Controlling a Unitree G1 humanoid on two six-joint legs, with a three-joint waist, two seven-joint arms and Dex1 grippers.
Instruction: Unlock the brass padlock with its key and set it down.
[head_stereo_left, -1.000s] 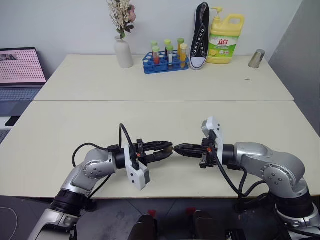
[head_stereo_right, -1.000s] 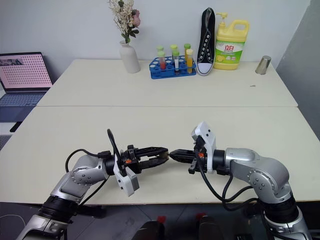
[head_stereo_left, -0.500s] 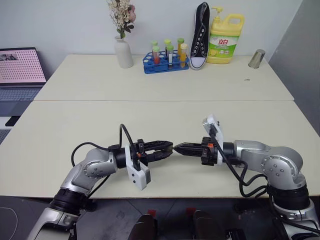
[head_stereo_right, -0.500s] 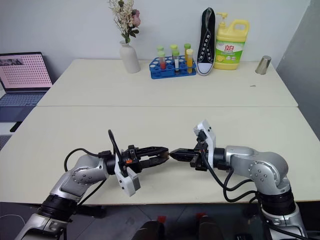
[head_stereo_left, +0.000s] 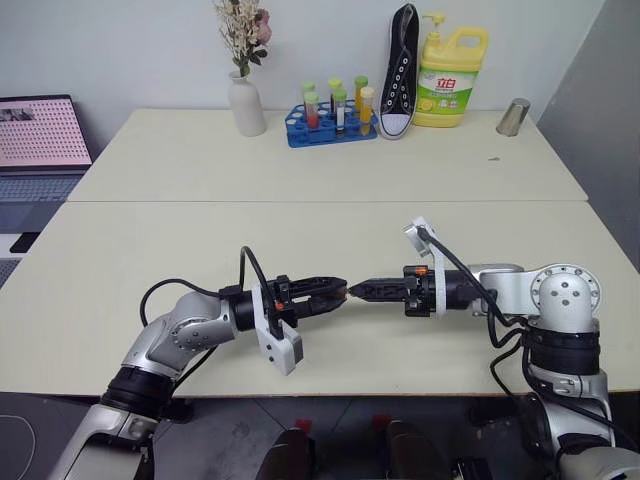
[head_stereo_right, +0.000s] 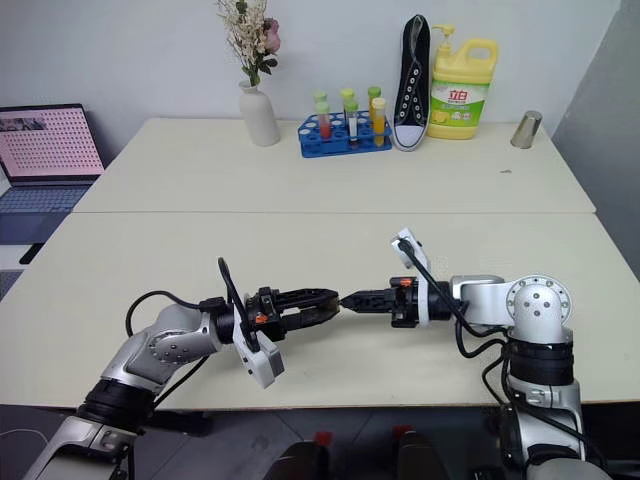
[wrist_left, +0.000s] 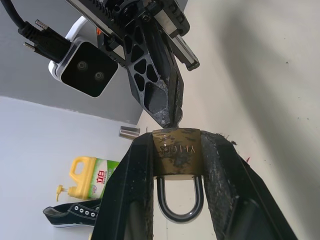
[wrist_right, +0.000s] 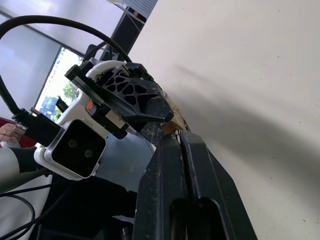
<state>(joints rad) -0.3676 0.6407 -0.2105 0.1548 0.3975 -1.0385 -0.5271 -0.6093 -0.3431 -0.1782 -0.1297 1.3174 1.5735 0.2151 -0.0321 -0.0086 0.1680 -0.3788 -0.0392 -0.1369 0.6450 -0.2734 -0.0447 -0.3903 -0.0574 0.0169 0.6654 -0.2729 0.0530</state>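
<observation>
I should let my right gripper leave the key and take the padlock's body (wrist_left: 178, 152) before my left gripper takes the shackle, which is back between the left gripper's fingers.
The brass padlock (wrist_left: 176, 152) is pinched between the two black fingers of my left gripper (head_stereo_left: 335, 292), its silvery shackle (wrist_left: 177, 202) pointing back toward the wrist. The lock hangs in the air over the table's near edge. My right gripper (head_stereo_left: 358, 291) comes level from the opposite side, fingers pressed shut. Its fingertips (wrist_left: 169, 112) meet the padlock's exposed end face. The key cannot be made out between those shut fingers. In the right wrist view, a bit of the padlock (wrist_right: 175, 119) peeks past my own fingers (wrist_right: 165, 165).
At the back of the cream table (head_stereo_left: 300, 230) stand a white vase with flowers (head_stereo_left: 246, 105), a blue test-tube rack (head_stereo_left: 330, 125), a black shoe (head_stereo_left: 400, 70), a yellow detergent bottle (head_stereo_left: 450, 80) and a metal cup (head_stereo_left: 514, 117). A laptop (head_stereo_left: 38, 135) sits at the far left.
My right wrist has rolled about its own axis with its tips kept at the padlock, and the right elbow has swung toward the back of the table. The left gripper and padlock stayed in place.
</observation>
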